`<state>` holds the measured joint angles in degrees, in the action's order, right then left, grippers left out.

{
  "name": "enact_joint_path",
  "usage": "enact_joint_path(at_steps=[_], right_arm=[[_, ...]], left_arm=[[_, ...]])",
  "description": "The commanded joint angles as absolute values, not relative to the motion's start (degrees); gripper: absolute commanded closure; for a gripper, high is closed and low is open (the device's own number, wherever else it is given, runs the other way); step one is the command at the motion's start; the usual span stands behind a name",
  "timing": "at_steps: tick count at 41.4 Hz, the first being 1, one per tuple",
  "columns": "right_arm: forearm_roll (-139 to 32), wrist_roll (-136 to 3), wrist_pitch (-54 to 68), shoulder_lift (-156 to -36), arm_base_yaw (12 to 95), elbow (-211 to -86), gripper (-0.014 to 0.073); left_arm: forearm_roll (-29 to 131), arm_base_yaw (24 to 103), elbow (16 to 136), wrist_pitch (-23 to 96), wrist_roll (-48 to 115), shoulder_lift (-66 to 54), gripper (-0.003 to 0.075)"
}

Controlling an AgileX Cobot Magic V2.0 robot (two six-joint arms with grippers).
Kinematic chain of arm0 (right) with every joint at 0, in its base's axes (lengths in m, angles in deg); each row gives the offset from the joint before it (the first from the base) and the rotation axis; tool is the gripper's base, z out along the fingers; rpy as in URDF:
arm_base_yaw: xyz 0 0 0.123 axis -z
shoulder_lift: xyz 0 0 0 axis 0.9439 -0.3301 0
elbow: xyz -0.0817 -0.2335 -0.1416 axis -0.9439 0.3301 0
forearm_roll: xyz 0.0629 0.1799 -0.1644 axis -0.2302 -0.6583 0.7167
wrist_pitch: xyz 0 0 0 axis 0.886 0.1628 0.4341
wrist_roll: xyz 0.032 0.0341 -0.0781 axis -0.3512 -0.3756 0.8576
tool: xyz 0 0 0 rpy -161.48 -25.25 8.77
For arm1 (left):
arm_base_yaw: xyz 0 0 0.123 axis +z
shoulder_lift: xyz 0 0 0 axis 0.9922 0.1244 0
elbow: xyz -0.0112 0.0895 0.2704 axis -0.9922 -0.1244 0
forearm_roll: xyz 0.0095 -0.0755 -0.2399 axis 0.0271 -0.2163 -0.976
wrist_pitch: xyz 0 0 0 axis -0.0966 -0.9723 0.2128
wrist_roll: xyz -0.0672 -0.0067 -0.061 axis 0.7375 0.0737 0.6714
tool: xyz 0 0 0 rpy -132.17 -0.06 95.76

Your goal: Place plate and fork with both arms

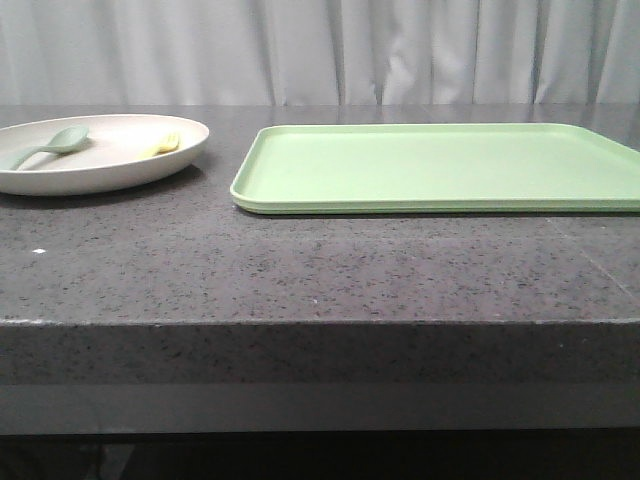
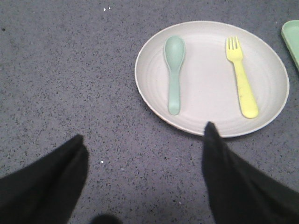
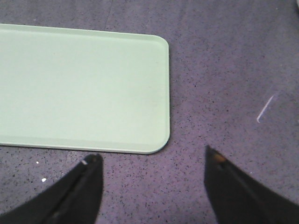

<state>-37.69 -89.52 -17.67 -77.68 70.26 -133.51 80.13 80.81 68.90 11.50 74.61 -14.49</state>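
Observation:
Next, I close my left gripper on the cream plate's rim (image 1: pixel 3 147) (image 2: pixel 137 74) beside the sage-green spoon, on the side of the plate away from the light-green tray.
The cream plate (image 1: pixel 110 160) sits at the table's far left; it also shows in the left wrist view (image 2: pixel 210 100). On it lie the pale-yellow fork (image 2: pixel 243 79), seen from the front too (image 1: pixel 163 145), and a sage-green spoon (image 2: pixel 174 70). My left gripper (image 2: pixel 145 140) is open and empty, over bare table just short of the plate's rim. My right gripper (image 3: pixel 152 156) is open and empty, over bare table beside a corner of the light-green tray (image 3: pixel 79 88). Neither gripper shows in the front view.
The light-green tray (image 1: pixel 440 165) lies flat right of the plate, a small gap between them. The dark speckled table (image 1: pixel 320 270) runs to a front edge near the camera. A white curtain hangs behind.

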Motion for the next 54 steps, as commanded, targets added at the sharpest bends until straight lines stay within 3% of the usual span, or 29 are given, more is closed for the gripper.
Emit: enact_joint_path(at_steps=[1,38,54], right_arm=[[-37.60,-89.15,-14.14,-78.01,70.63,-135.47,-0.0043],[-37.60,-89.15,-14.19,-78.01,70.63,-135.47,-0.0042],[-37.60,-89.15,-14.19,-78.01,70.63,-135.47,-0.0042]], left_arm=[[80.41,80.24,70.80,16.95,74.63,-14.73,0.0099],[80.70,80.24,71.13,20.09,74.63,-14.16,0.0101],[88.27,85.12,87.47,4.73,74.51,1.45,0.0101]])
